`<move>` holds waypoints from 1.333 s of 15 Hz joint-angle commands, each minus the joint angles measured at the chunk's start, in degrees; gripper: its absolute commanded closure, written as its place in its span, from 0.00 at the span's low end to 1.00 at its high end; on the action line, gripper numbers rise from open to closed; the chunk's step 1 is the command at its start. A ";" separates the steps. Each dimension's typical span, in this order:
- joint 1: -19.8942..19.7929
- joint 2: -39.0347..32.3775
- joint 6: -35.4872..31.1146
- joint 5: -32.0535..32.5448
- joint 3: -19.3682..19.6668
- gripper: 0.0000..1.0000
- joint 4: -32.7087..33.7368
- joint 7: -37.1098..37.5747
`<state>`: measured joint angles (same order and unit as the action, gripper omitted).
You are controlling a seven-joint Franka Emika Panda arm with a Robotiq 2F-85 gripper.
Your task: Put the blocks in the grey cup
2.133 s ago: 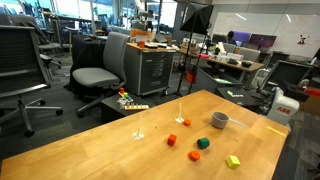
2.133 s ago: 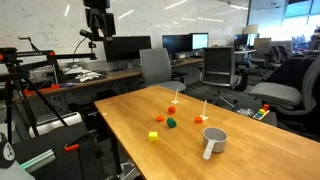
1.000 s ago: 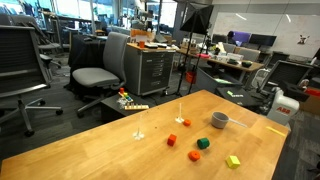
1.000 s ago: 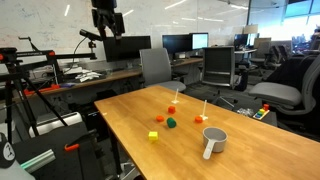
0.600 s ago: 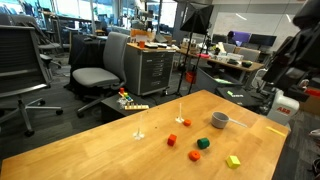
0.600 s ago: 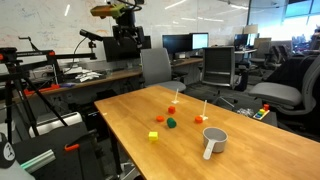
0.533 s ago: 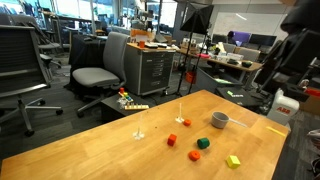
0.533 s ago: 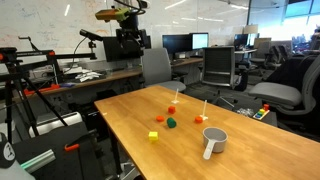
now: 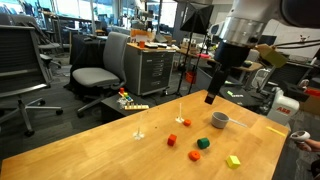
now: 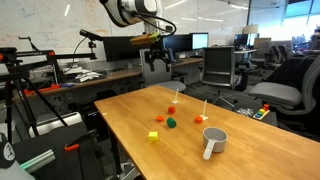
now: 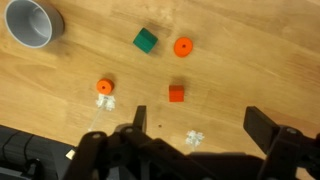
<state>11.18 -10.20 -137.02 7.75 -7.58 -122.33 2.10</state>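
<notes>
This block is to go into the grey cup first. So next, my gripper should move down to the red block's sides [image 9: 172, 140] [image 11: 176, 94] and close there.
The grey cup [image 9: 219, 120] stands on the wooden table [image 9: 110, 155], also seen in an exterior view [image 10: 214, 141] and at the wrist view's top left [image 11: 33, 22]. Small blocks lie beside it: red [image 9: 171, 140] [image 11: 177, 93], green [image 9: 203, 144] [image 11: 146, 40], orange [image 9: 195, 155] [image 11: 182, 47], yellow-green [image 9: 233, 161] [image 10: 154, 135]. Another orange piece [image 11: 104, 87] sits by a white stick base. My gripper [image 9: 211, 97] [image 10: 160, 55] hangs high above the table, open and empty, its fingers framing a white stick base [image 11: 200, 125] below the red block.
Two thin white upright sticks [image 9: 180, 108] [image 9: 139, 125] stand among the blocks. Office chairs [image 9: 100, 70], a drawer cabinet [image 9: 150, 70] and desks surround the table. The table edge [image 10: 115, 135] is close to the yellow-green block.
The arm has swung in from outside the picture to a spot above the table near the blocks and cup. The blocks and cup have not moved.
</notes>
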 commanded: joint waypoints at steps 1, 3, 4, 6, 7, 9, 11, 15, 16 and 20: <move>1.09 -9.21 5.14 4.42 0.75 0.00 11.43 2.81; 0.08 -6.13 1.61 2.24 0.26 0.00 5.95 0.77; 0.10 -6.56 1.55 2.23 0.28 0.00 5.92 0.77; 0.09 -6.37 1.55 2.23 0.27 0.00 5.68 0.77; 1.28 -6.76 -1.15 6.43 1.62 0.01 5.02 4.12; 1.63 -10.37 -0.48 7.41 2.24 0.01 7.93 6.45; 2.38 -13.82 0.69 9.13 2.99 0.00 11.18 8.66; 4.34 -20.82 2.68 10.56 4.74 0.00 17.87 11.79; 4.33 -22.44 3.54 9.23 4.40 0.00 19.36 11.30; 4.32 -23.39 3.57 7.27 4.01 0.00 18.72 10.20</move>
<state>14.89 -33.64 -133.46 15.55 -4.22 -103.64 12.66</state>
